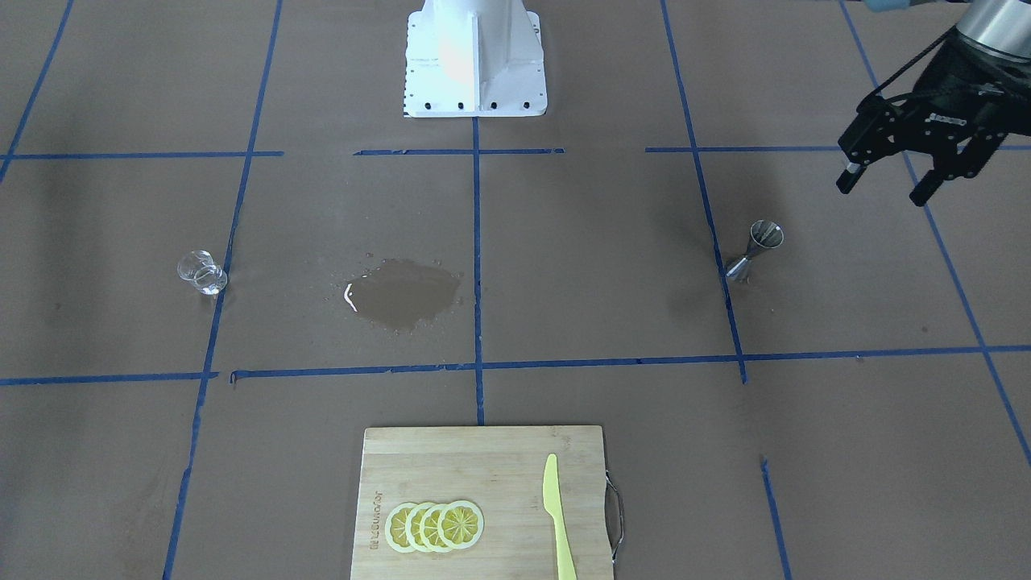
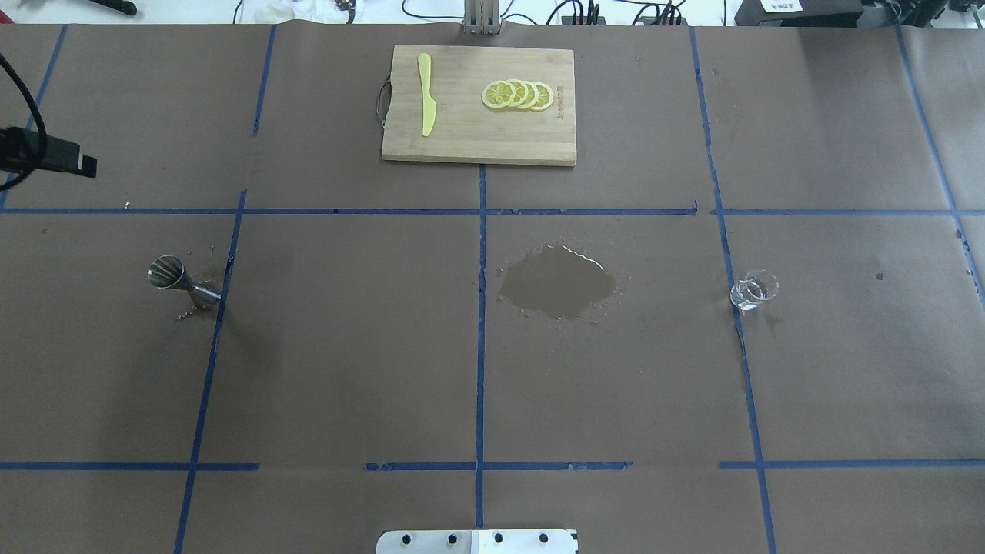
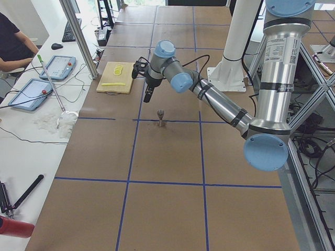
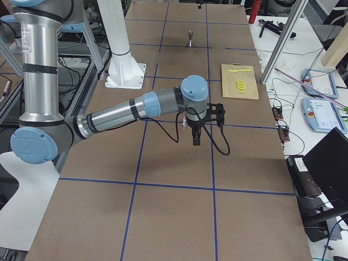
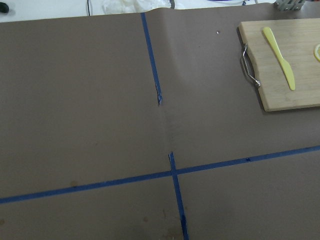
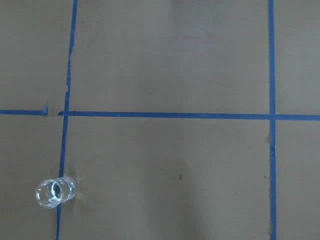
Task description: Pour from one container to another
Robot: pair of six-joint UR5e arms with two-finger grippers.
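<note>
I should next move my left gripper to the silver jigger's narrow middle (image 1: 750, 255), just under its upper cup, and close it there.
The small clear glass cup (image 1: 201, 272) stands upright on the brown paper beside a blue tape line, also seen in the overhead view (image 2: 754, 290) and low left in the right wrist view (image 6: 55, 192). The silver jigger (image 1: 755, 251) stands upright on the other side (image 2: 177, 278), with wet spots around its foot. My left gripper (image 1: 884, 188) hangs open and empty in the air, above and behind the jigger. My right gripper (image 4: 196, 140) shows only in the exterior right view, raised over the table; whether it is open or shut I cannot tell.
A wet puddle (image 1: 403, 294) lies on the paper between cup and jigger. A wooden cutting board (image 1: 515, 451) with lemon slices (image 1: 435, 525) and a yellow knife (image 1: 557, 515) sits at the operators' edge. The white robot base (image 1: 475, 56) is opposite.
</note>
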